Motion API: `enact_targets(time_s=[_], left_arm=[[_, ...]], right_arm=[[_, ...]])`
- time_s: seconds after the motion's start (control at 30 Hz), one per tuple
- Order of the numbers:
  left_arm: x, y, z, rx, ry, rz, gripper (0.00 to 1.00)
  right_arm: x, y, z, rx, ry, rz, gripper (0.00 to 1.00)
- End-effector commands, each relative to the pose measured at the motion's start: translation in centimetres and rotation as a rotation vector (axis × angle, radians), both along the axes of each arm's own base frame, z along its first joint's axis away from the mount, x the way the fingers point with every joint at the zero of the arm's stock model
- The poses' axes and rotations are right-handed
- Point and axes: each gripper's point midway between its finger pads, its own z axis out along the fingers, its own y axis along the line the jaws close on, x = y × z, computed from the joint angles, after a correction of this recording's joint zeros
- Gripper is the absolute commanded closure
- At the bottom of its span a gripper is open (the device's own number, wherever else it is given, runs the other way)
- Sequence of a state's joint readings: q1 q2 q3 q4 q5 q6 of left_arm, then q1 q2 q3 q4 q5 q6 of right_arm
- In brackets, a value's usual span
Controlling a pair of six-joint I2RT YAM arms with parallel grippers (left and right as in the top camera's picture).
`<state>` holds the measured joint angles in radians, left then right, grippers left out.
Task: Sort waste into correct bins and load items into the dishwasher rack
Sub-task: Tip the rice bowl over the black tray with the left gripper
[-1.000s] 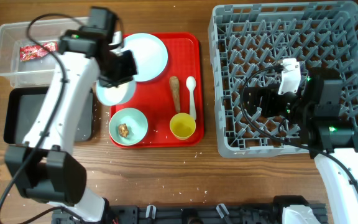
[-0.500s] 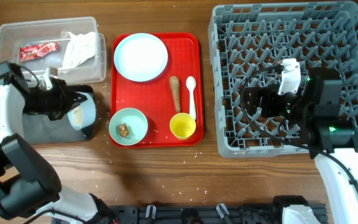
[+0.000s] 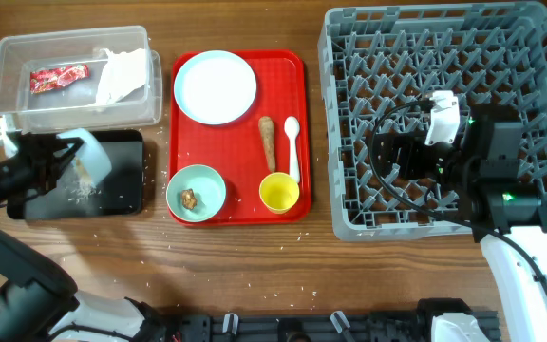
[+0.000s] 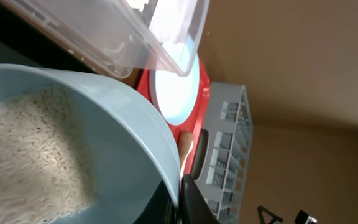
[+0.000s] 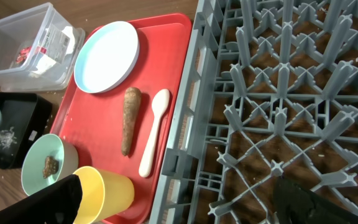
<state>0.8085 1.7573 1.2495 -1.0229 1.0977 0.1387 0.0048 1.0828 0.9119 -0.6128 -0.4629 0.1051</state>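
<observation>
The robot's left gripper should put the pale blue-white bowl down on the red tray (image 3: 227,149) between the pale blue plate and the mint bowl.
My left gripper (image 3: 69,157) is shut on the rim of the pale blue-white bowl (image 3: 91,155) and holds it tipped over the black tray (image 3: 126,190). The left wrist view shows rice (image 4: 23,149) inside the bowl (image 4: 123,143). Rice grains (image 3: 84,188) lie in the tray. The clear tub (image 3: 8,95) holds the red-and-white wrapper (image 3: 57,76) and crumpled paper (image 3: 122,74). My right gripper (image 3: 387,157) is open and empty over the grey rack (image 3: 444,57).
The red tray (image 3: 283,76) carries the pale blue plate (image 3: 215,87), brown stick (image 3: 267,138), white spoon (image 3: 292,147), yellow cup (image 3: 279,192) and mint bowl (image 3: 202,185) with a brown lump (image 3: 189,198). Stray grains dot the table.
My left arm has carried the bowl from beside the red tray leftward over the black tray and tipped it. Rice now lies in the tray. The right arm has not moved.
</observation>
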Motion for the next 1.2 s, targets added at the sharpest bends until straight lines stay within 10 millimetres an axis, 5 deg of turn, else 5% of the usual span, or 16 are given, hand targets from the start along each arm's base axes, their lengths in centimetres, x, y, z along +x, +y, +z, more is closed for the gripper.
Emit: enact_targets(time_s=[0.0, 0.33, 0.57, 0.8, 0.97, 1.17], left_arm=[[0.4, 0.3, 2.3, -0.053, -0.157, -0.004, 0.96], [1.0, -0.4, 5.9, -0.390, -0.292, 0.030, 0.96], [0.3, 1.1, 5.9, -0.425, -0.263, 0.090, 0.96], [-1.4, 0.5, 2.4, -0.331, -0.052, 0.095, 0.96], [-1.5, -0.1, 4.0, -0.410, -0.093, 0.104, 0.96], [-1.1, 0.6, 3.6, -0.357, -0.122, 0.098, 0.96]], right_arm=[[0.4, -0.2, 0.4, 0.000, -0.006, -0.014, 0.00], [0.4, -0.2, 0.4, 0.014, 0.005, -0.028, 0.00], [0.3, -0.2, 0.4, 0.014, 0.007, -0.028, 0.00], [0.3, -0.2, 0.4, 0.014, 0.007, -0.028, 0.00], [0.3, -0.2, 0.4, 0.014, 0.008, -0.028, 0.00], [0.3, -0.2, 0.4, 0.014, 0.008, -0.028, 0.00]])
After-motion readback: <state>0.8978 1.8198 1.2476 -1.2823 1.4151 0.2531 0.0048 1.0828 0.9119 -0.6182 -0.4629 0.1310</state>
